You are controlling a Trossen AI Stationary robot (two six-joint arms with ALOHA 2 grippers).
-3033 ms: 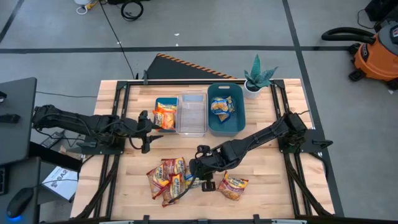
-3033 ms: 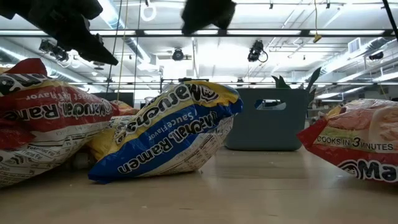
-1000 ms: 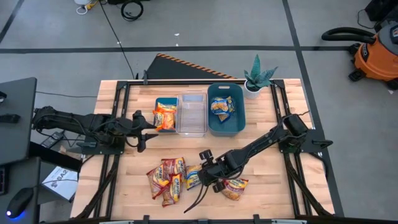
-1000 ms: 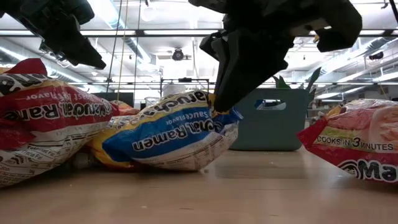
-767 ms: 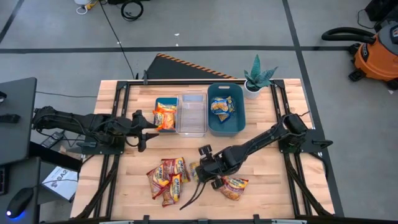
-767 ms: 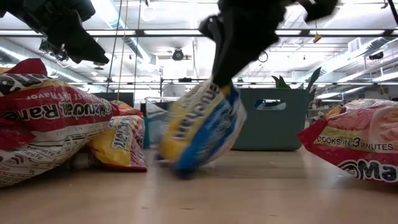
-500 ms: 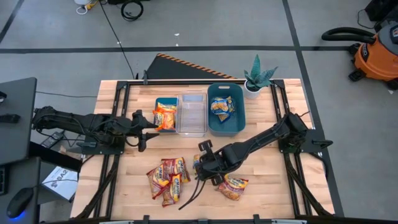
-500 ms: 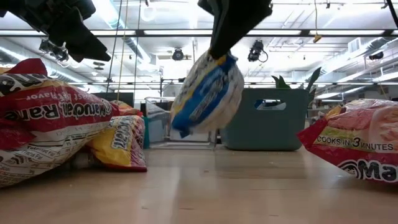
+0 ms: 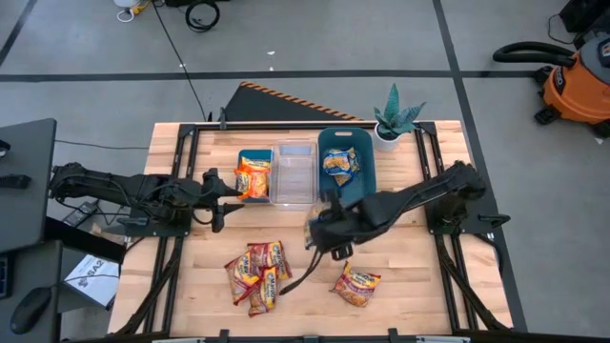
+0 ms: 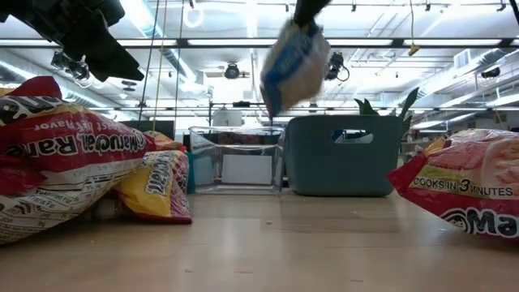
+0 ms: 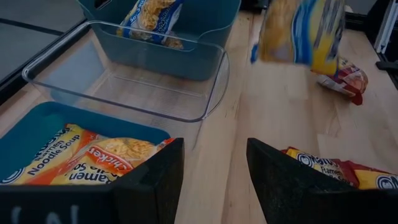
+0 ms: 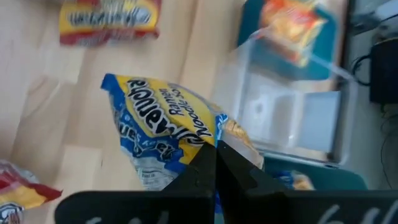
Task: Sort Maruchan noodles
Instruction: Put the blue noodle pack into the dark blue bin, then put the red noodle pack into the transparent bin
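Observation:
I will drop the blue and yellow packet from my right gripper in the near part of the large teal bin [image 9: 340,180].
My right gripper [image 9: 319,229] is shut on a blue and yellow Maruchan noodle packet [image 10: 293,55], which hangs high above the table just in front of the clear bin [image 9: 294,174]. Several red and orange packets [image 9: 255,272] lie in a pile at the near left, and one more packet [image 9: 355,283] lies near the middle. The small teal bin [image 9: 240,157] holds orange packets. The large teal bin [image 9: 367,176] holds a blue one [image 9: 338,162]. My left gripper [image 9: 221,200] waits open, left of the bins. My right gripper pinches the blue packet by one edge [image 12: 205,142] between its two shut fingers [image 12: 231,167]. The fingers slant down at it from above. The packet hangs below them, tilted and clear of the table.
A potted plant [image 9: 394,119] stands at the far right corner behind the large teal bin. The clear bin [image 11: 124,81] has nothing in it. Bare wood lies between the bins and the packets on the near side.
My right gripper has shut on the blue packet, risen and gone toward the far edge and the bins. The packet lay on the table by the pile; it was tipped up on end, then lifted clear, and now hangs high.

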